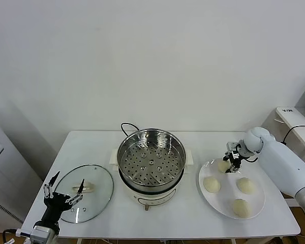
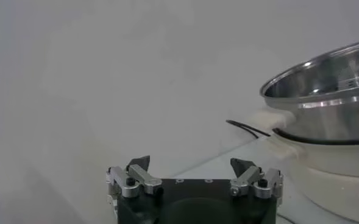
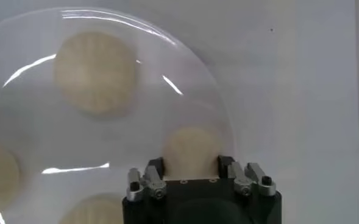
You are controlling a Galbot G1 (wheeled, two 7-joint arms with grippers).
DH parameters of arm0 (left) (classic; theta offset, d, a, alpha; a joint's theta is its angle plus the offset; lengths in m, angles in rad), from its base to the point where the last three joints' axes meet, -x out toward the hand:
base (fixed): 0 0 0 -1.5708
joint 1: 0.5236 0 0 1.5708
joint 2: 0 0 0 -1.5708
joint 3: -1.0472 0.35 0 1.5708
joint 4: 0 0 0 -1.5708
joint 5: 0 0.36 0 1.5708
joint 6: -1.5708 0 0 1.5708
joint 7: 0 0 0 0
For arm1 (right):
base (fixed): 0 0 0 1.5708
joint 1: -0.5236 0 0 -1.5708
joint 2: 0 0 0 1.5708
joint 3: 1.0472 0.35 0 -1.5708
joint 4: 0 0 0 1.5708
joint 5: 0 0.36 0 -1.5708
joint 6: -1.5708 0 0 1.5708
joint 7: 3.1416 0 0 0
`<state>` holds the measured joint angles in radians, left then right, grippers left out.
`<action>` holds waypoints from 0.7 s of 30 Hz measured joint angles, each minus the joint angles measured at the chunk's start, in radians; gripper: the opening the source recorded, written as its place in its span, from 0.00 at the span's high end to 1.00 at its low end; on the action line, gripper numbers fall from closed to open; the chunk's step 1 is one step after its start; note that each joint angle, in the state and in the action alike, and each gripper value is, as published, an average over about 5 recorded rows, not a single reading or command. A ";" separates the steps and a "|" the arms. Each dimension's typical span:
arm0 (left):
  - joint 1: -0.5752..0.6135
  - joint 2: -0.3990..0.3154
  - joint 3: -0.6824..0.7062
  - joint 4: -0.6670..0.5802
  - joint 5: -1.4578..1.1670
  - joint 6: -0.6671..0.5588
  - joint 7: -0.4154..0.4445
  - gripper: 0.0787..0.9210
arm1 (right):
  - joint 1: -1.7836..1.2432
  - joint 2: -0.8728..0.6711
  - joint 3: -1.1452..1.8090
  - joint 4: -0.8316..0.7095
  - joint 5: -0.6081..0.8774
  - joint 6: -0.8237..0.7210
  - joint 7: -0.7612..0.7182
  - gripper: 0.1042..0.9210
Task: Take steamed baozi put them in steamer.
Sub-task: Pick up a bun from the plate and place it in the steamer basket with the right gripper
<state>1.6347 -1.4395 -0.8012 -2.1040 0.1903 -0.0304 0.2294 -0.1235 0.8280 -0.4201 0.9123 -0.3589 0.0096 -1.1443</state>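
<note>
Next, I release the baozi from my right gripper on the far half of the steamer's perforated bottom point(image 1: 150, 150), just behind its centre.
Four pale baozi lie on a white plate point(image 1: 224, 201) at the right: one at the plate's far left point(image 1: 223, 165), and three others point(image 1: 212, 184) point(image 1: 247, 185) point(image 1: 241, 207). My right gripper point(image 1: 227, 166) is down on the far-left baozi. In the right wrist view its fingers point(image 3: 156, 167) press both sides of that baozi point(image 3: 191, 149), which rests near the plate's rim. The steamer point(image 1: 142, 162), a shiny pot with a perforated floor on a white base, stands empty at the table's middle. My left gripper point(image 1: 68, 179) is open and empty at the front left.
A round glass lid point(image 1: 91, 195) lies flat at the front left, under my left gripper. A black cord point(image 1: 127, 125) loops behind the steamer. The steamer's side point(image 2: 331, 115) shows in the left wrist view. White equipment stands beyond the table's right edge.
</note>
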 measured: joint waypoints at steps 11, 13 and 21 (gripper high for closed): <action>0.003 -0.002 -0.024 -0.010 -0.016 -0.010 0.004 0.12 | 0.401 0.006 -0.385 0.137 0.281 0.012 -0.035 0.66; 0.005 -0.004 -0.030 -0.013 -0.020 -0.012 0.006 0.12 | 0.486 0.028 -0.461 0.160 0.332 0.023 -0.042 0.66; 0.006 -0.009 -0.045 -0.014 -0.042 -0.021 0.011 0.12 | 0.683 0.174 -0.646 0.227 0.421 0.116 -0.055 0.64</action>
<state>1.6410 -1.4486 -0.8466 -2.1175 0.1481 -0.0511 0.2407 0.5592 1.0015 -1.0659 1.1392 0.0624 0.1254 -1.1994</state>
